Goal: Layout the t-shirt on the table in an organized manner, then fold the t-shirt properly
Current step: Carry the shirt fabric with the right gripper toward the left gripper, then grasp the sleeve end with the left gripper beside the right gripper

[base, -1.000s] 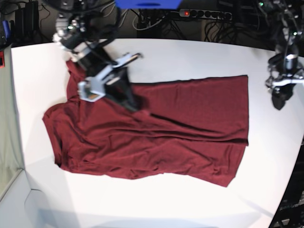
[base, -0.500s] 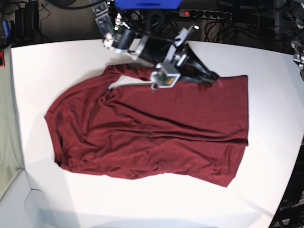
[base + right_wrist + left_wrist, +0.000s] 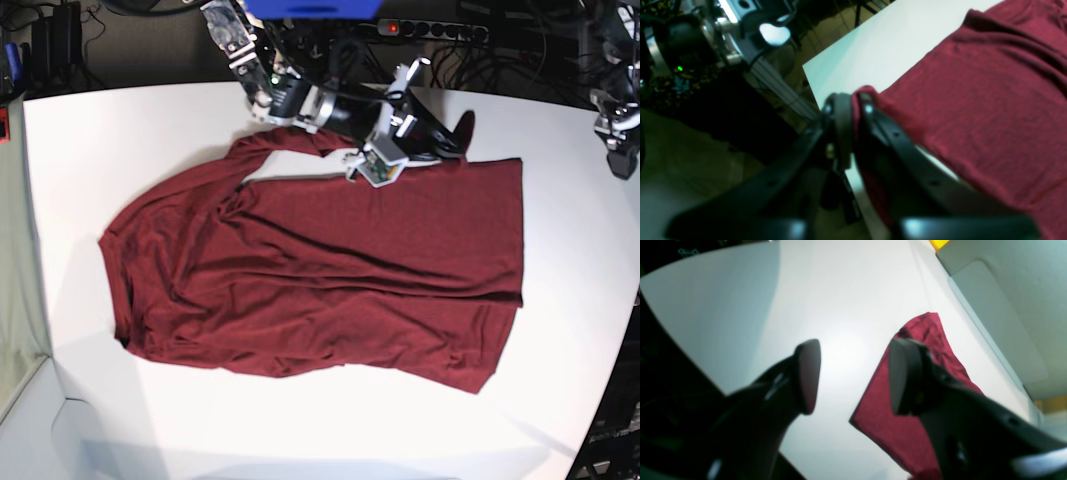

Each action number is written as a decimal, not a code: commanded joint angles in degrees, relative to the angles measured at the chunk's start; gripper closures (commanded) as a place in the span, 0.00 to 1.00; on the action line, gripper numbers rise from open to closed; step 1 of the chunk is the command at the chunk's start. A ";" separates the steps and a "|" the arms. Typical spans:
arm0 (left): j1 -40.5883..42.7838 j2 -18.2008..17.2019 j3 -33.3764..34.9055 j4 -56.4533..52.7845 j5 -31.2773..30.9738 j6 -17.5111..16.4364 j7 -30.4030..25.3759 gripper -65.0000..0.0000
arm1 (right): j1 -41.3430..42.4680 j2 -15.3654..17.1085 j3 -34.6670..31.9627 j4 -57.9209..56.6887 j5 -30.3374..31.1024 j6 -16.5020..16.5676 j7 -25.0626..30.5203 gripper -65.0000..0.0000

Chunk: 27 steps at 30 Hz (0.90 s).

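Observation:
The t-shirt's sleeve end (image 3: 428, 166) is beside my right gripper's fingers. My left gripper goes there next and closes on it.
The dark maroon t-shirt (image 3: 330, 280) lies spread across the white table (image 3: 100, 140), with wrinkles through its middle. My right gripper (image 3: 458, 135) reaches along the shirt's far edge. In the right wrist view its fingers (image 3: 840, 126) stand nearly together, and a fold of the t-shirt (image 3: 990, 100) is pinched between them above the table's far edge. My left gripper (image 3: 620, 155) hangs at the table's right side, apart from the cloth. In the left wrist view the left gripper (image 3: 853, 373) is open and empty over bare table, with the t-shirt (image 3: 883, 416) beyond its right finger.
A power strip (image 3: 430, 28) and cables run behind the table's far edge. A blue object (image 3: 310, 8) sits at the top centre. A grey panel (image 3: 15, 260) borders the left side. The table's dark right edge (image 3: 625, 340) curves inward near the shirt's hem.
My right arm swung from the shirt's left shoulder area to the right, dragging the upper edge with it and flattening the shirt. My left arm drew back toward the right edge.

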<state>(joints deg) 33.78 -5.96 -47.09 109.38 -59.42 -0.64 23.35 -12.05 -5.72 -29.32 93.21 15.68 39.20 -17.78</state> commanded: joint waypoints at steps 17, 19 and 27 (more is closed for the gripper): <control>-1.82 -0.95 9.42 -3.76 -1.11 -0.45 -1.33 0.51 | -3.29 5.23 20.75 11.98 1.68 0.80 1.74 0.56; -3.32 -0.77 12.76 -3.76 -1.11 -0.45 -1.33 0.51 | -4.43 5.23 24.09 11.98 1.68 0.80 1.74 0.56; -9.47 -1.30 28.06 -7.54 1.62 0.25 -1.33 0.51 | -8.39 5.32 29.10 11.98 1.68 0.80 1.74 0.56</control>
<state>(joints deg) 24.71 -6.92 -18.79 100.75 -57.21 0.27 23.35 -20.69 -0.14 -0.01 104.16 16.14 39.16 -17.52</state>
